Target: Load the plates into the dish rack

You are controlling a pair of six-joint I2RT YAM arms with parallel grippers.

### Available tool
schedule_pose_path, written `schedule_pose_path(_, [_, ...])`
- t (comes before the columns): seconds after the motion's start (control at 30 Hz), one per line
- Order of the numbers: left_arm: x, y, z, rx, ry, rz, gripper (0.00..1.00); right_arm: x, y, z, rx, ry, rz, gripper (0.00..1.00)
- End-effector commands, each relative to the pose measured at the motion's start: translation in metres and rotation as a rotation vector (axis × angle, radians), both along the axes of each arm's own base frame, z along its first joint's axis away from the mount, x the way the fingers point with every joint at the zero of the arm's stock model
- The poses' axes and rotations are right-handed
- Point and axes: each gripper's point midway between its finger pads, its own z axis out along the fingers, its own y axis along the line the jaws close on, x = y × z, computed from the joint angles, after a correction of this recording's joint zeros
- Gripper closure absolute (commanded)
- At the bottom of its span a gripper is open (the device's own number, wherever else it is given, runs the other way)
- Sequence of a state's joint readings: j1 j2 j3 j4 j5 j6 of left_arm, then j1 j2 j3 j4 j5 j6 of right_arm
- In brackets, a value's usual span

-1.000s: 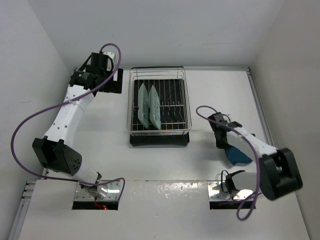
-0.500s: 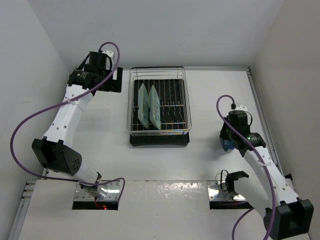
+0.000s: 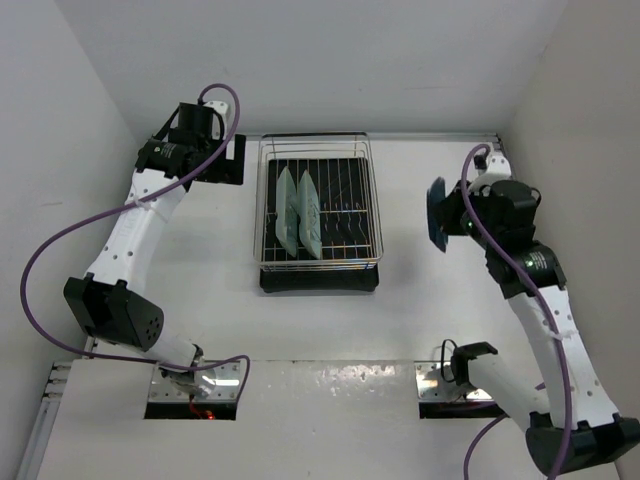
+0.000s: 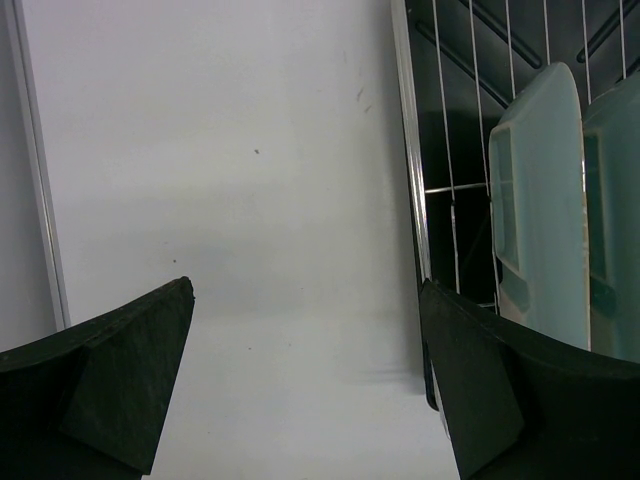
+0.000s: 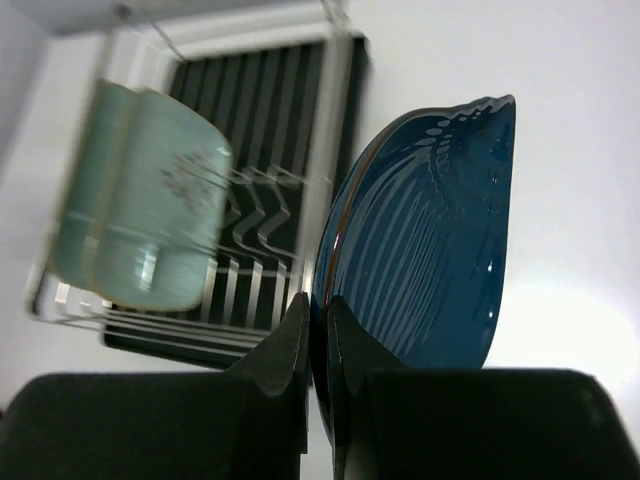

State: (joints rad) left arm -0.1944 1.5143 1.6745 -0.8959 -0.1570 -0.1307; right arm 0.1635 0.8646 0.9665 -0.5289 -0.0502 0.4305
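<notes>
The robot's right gripper should release the dark blue plate, now held on edge in the air, in the dish rack's empty half (image 3: 336,223) (image 5: 236,218), next to the mint-green plates.
The chrome wire dish rack (image 3: 372,200) stands at the table's middle back over a black tray. Two mint-green plates (image 3: 299,212) stand on edge in its left half; they also show in the left wrist view (image 4: 545,200) and blurred in the right wrist view (image 5: 140,225). My right gripper (image 3: 447,222) is shut on the rim of the dark blue plate (image 3: 437,215), held on edge in the air right of the rack; the plate (image 5: 430,240) fills the right wrist view, the gripper (image 5: 318,310) pinching its edge. My left gripper (image 3: 228,160) is open and empty left of the rack.
White walls close in the table on the left, back and right. A metal strip (image 3: 515,200) runs along the table's right side. The rack's right half holds no plate. Purple cables loop off both arms.
My right arm has lifted the dark blue plate from the table at the near right, up and back toward the rack's right side. The left arm has barely moved.
</notes>
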Motion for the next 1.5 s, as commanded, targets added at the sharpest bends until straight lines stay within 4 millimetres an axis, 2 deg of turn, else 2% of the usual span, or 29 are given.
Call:
schedule_pose_path(0.0, [-0.002,0.008,0.028,-0.013,-0.078,0.01,0.0,0.017,0.026,0.1,0.095,-0.31,0.128,1.0])
schedule_pose_path(0.03, [-0.002,0.008,0.028,-0.013,-0.078,0.01,0.0,0.018,0.033,0.119,0.139,-0.362,0.15,1.0])
schedule_pose_path(0.1, [-0.002,0.008,0.028,-0.013,-0.078,0.01,0.0,0.019,0.044,0.126,0.207,-0.366,0.186,1.0])
schedule_pose_path(0.13, [-0.002,0.008,0.028,-0.013,-0.078,0.01,0.0,0.019,0.052,0.144,0.26,-0.425,0.221,1.0])
schedule_pose_path(0.2, [-0.002,0.008,0.028,-0.013,-0.078,0.01,0.0,0.024,0.063,0.141,0.317,-0.412,0.258,1.0])
schedule_pose_path(0.3, [-0.002,0.012,0.025,-0.011,-0.069,0.019,0.0,0.024,0.096,0.158,0.466,-0.444,0.377,1.0])
schedule_pose_path(0.33, [-0.002,0.012,0.025,-0.011,-0.069,0.019,0.0,0.024,0.103,0.157,0.482,-0.436,0.398,1.0])
schedule_pose_path(0.37, [-0.002,0.012,0.025,-0.011,-0.069,0.019,0.0,0.02,0.124,0.159,0.499,-0.446,0.462,1.0])
schedule_pose_path(0.43, [-0.002,0.012,0.025,-0.011,-0.069,0.019,0.0,0.025,0.142,0.147,0.503,-0.411,0.481,1.0])
schedule_pose_path(0.53, [-0.004,0.016,0.024,-0.01,-0.069,0.029,0.0,0.027,0.169,0.139,0.516,-0.401,0.515,1.0])
schedule_pose_path(0.57, [-0.004,0.016,0.024,-0.01,-0.069,0.029,0.0,0.027,0.174,0.144,0.527,-0.425,0.527,1.0])
schedule_pose_path(0.6, [-0.004,0.016,0.024,-0.01,-0.069,0.029,0.0,0.029,0.186,0.134,0.528,-0.397,0.54,1.0])
schedule_pose_path(0.63, [-0.004,0.016,0.024,-0.01,-0.069,0.029,0.0,0.025,0.195,0.133,0.528,-0.399,0.561,1.0])
schedule_pose_path(0.73, [-0.004,0.016,0.024,-0.01,-0.069,0.029,0.0,0.036,0.197,0.121,0.505,-0.412,0.474,1.0])
schedule_pose_path(0.8, [-0.006,0.016,0.024,-0.01,-0.069,0.029,0.0,0.044,0.189,0.114,0.515,-0.446,0.396,1.0])
schedule_pose_path(0.9, [-0.006,0.016,0.024,-0.01,-0.069,0.029,0.0,0.05,0.184,0.109,0.536,-0.448,0.324,1.0])
schedule_pose_path(0.97, [-0.006,0.016,0.024,-0.01,-0.069,0.029,0.0,0.052,0.182,0.098,0.552,-0.431,0.278,1.0])
schedule_pose_path(1.0, [-0.006,0.016,0.024,-0.01,-0.069,0.029,0.0,0.051,0.183,0.103,0.571,-0.457,0.271,1.0])
schedule_pose_path(1.03, [-0.006,0.016,0.024,-0.01,-0.069,0.029,0.0,0.048,0.187,0.096,0.584,-0.454,0.271,1.0])
schedule_pose_path(1.2, [-0.007,0.016,0.02,-0.009,-0.06,0.029,0.0,0.049,0.193,0.096,0.628,-0.476,0.252,1.0])
schedule_pose_path(1.4, [-0.005,0.016,0.022,-0.01,-0.069,0.029,0.0,0.046,0.196,0.119,0.644,-0.527,0.246,1.0])
schedule_pose_path(1.47, [-0.005,0.016,0.022,-0.01,-0.069,0.029,0.0,0.045,0.195,0.117,0.643,-0.529,0.23,1.0])
